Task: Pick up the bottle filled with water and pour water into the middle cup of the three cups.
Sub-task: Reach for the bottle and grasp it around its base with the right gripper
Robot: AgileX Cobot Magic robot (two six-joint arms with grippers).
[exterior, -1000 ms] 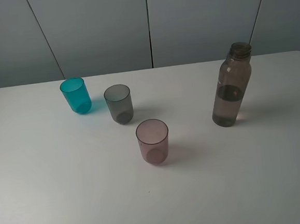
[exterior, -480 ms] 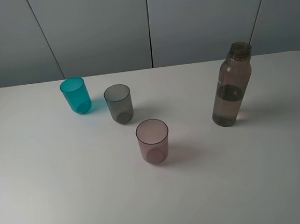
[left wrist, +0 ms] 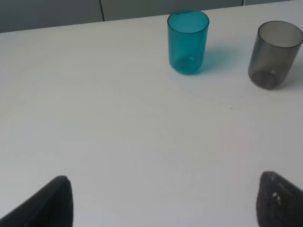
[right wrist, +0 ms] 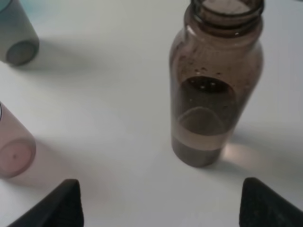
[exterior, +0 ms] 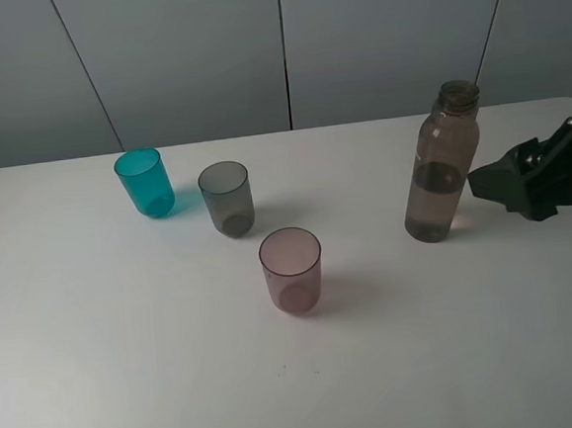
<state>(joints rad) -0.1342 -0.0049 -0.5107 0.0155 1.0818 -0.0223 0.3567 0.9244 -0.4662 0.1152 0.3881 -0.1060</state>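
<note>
I need to next move my right gripper to the lower half of the bottle's body [exterior: 435,189] [right wrist: 203,113], around the water level, and close it there.
The bottle [exterior: 441,167] stands upright and uncapped at the table's right, part full of water. The three cups stand in a diagonal row to its left: teal-blue cup [exterior: 145,183], smoky grey middle cup [exterior: 227,199], pinkish-mauve cup [exterior: 292,271]. My right gripper [exterior: 502,189] reaches in from the right edge, just right of the bottle and apart from it. In the right wrist view the gripper [right wrist: 161,208] is open and empty, with the bottle [right wrist: 215,94] ahead of it. My left gripper [left wrist: 163,203] is open and empty, well short of the teal cup [left wrist: 188,41] and the grey cup [left wrist: 273,54].
The white table [exterior: 129,365] ends at a grey panelled wall [exterior: 283,46] behind the cups. The right wrist view also shows the grey cup [right wrist: 16,38] and the pinkish-mauve cup [right wrist: 14,151] off to the bottle's side.
My right gripper has come into the exterior view from the right edge and moved toward the bottle. The bottle and cups have not moved.
</note>
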